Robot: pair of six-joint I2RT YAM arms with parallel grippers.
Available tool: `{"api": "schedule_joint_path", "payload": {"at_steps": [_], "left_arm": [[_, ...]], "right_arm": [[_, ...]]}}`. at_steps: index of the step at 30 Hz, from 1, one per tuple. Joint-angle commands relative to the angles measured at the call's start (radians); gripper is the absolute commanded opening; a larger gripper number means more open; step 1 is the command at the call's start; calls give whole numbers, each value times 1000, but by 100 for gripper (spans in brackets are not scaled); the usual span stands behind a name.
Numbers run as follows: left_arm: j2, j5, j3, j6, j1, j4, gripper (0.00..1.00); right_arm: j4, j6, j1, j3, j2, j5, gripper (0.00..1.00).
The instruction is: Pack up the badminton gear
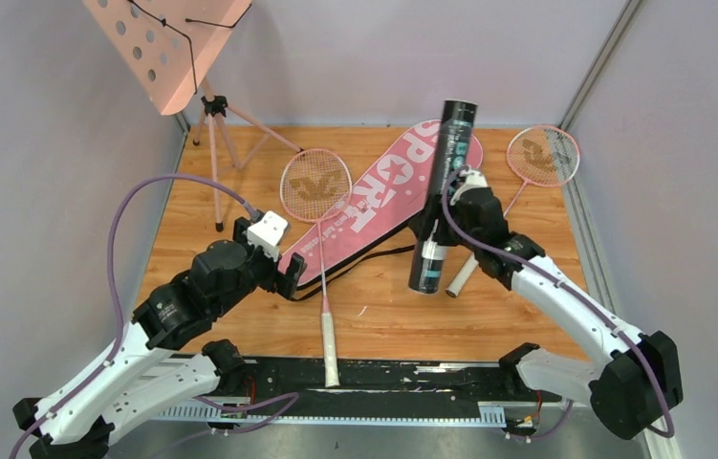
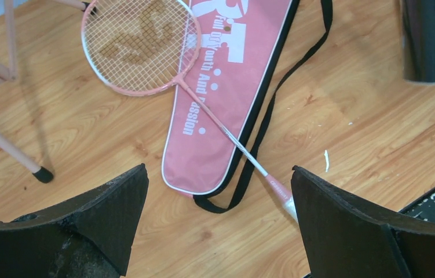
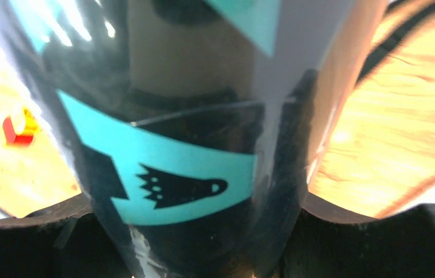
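Note:
The robot's right gripper will release the black tube on the wood floor [image 1: 539,289] between the wall-side racket and the black bar.
My left gripper [image 1: 288,274] hovers open over the wood floor, just off the near end of the pink "SPORT" racket bag [image 1: 385,191]. Nothing lies between its jaws [image 2: 219,194]. One pink-framed racket [image 1: 316,186] lies with its head beside the bag [image 2: 226,87] and its shaft crossing the bag's black strap [image 2: 261,133]; the white handle [image 1: 330,337] points toward the near edge. My right gripper [image 1: 443,228] is shut on the black tube [image 1: 445,182], which stands steeply tilted. That tube [image 3: 186,145], with its teal shuttlecock label, fills the right wrist view. A second racket [image 1: 544,155] lies at the far right.
A pink perforated music stand [image 1: 168,43] on tripod legs [image 1: 218,163] occupies the far left corner. Grey walls close in the left, back and right sides. A black rail [image 1: 383,378] runs along the near edge between the arm bases.

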Motion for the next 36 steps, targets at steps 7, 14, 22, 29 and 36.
{"api": "schedule_joint_path", "payload": {"at_steps": [7, 14, 22, 29, 36], "left_arm": [[26, -22, -11, 44, 1, 33, 100], [15, -24, -19, 36, 1, 35, 100], [-2, -17, -29, 39, 2, 45, 100], [-3, -3, -31, 43, 1, 49, 100], [-5, 0, -32, 43, 1, 49, 100]], "right_arm": [[-92, 237, -414, 31, -5, -211, 28], [-457, 479, -483, 41, -2, 25, 32], [-604, 484, -612, -42, -84, 213, 32], [-626, 534, -650, -127, -57, 219, 35], [-578, 496, -728, -176, -1, 224, 45]]}}
